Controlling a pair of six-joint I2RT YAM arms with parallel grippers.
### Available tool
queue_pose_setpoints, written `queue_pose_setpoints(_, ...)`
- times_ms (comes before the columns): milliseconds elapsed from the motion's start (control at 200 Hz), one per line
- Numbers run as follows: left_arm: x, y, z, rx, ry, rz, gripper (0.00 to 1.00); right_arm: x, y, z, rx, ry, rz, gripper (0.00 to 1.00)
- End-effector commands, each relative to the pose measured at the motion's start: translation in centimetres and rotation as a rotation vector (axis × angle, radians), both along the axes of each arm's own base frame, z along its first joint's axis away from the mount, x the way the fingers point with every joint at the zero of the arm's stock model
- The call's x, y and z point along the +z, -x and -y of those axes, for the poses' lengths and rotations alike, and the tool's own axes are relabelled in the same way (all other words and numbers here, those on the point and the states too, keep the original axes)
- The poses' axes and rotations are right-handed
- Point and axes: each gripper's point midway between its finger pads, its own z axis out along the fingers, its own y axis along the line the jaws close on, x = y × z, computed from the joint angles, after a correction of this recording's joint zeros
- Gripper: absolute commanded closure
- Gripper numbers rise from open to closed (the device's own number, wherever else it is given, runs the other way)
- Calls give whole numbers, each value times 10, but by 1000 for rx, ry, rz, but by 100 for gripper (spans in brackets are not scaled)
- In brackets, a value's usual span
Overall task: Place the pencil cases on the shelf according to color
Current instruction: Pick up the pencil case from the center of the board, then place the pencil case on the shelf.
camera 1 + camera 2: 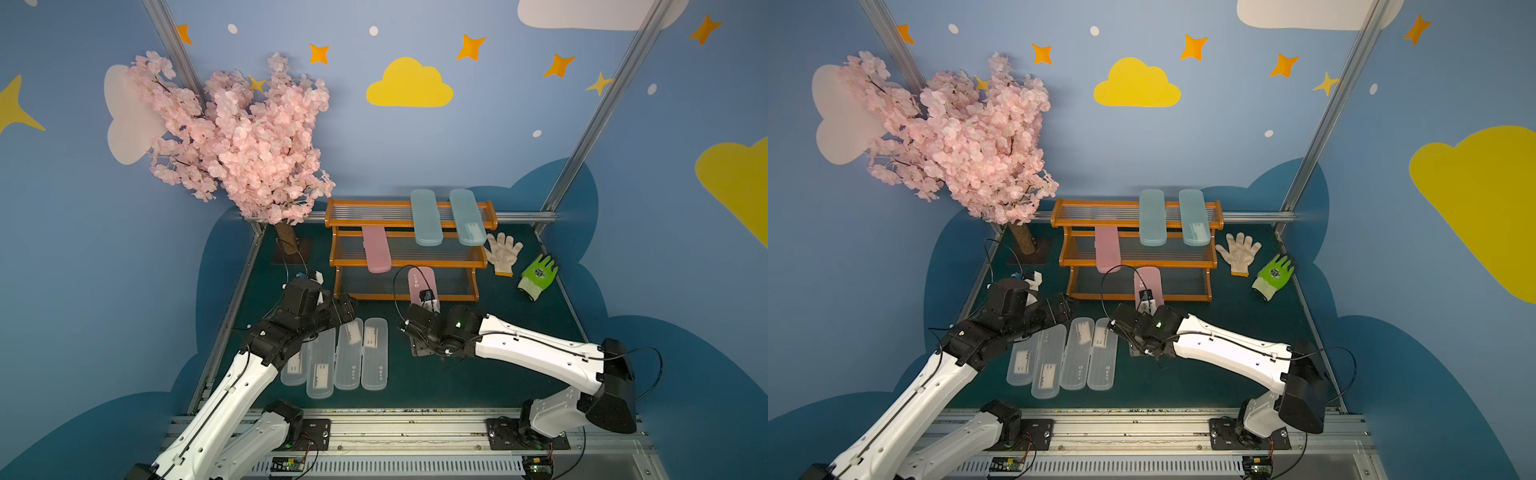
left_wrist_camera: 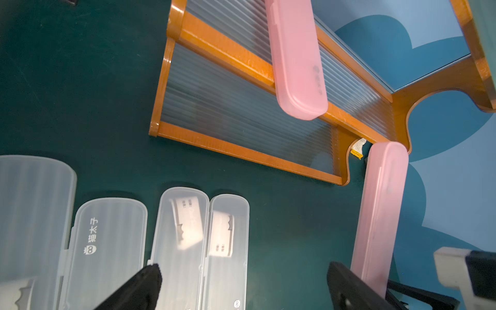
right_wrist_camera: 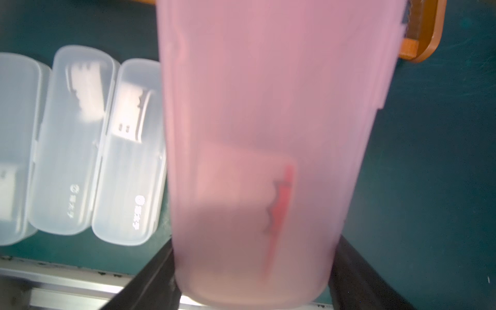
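Next, I let go of the second pink case with my right gripper on the middle level (image 1: 405, 253), close beside the pink case lying there.
The shelf (image 1: 440, 263) stands at the back, with two pale blue pencil cases (image 1: 426, 216) (image 1: 467, 216) across its top tier and a pink one (image 1: 376, 249) on the middle tier. My right gripper (image 3: 255, 241) is shut on a second pink case (image 1: 420, 280), its far end at the front of the lowest tier. Several clear cases (image 1: 348, 357) lie side by side on the green mat. My left gripper (image 2: 243, 268) hovers open above their far ends, holding nothing.
A pink blossom tree (image 1: 245, 137) rises at the back left, beside the shelf. A white glove (image 1: 503, 251) and a green glove (image 1: 538, 274) lie right of the shelf. A metal rail (image 1: 395, 428) runs along the front edge.
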Motion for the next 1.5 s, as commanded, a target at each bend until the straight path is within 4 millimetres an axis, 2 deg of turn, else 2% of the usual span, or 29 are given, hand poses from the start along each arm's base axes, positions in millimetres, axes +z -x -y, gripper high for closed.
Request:
queue_pose_setpoints(0,15,-9,5,-27,-3,47,0,5,-22,-13,50,17,-6,53)
queue_pose_setpoints(280,18,-16,8,-48,-7,60,0,11,-82,-36,28,4,-9,52)
queue_pose_setpoints(521,22,-12,7,-67,-10,75,0,9,-118,-42,3,11,-29,51)
queue_pose_setpoints(886,21,-8,8,-85,4,76,0,8,-153,-44,-32,35,-22,50)
queue_pose_setpoints(1121,21,-6,6,-85,9,80,0,6,-167,-48,-48,38,-21,42)
queue_pose_setpoints(1222,20,-4,6,-89,16,77,0,8,-170,-52,-49,30,-20,37)
queue_pose_setpoints(1357,20,-2,7,-96,28,73,0,13,-176,-55,-58,19,-5,19)
queue_pose_setpoints(1492,20,2,7,-99,37,69,0,20,-175,-56,-57,7,5,13)
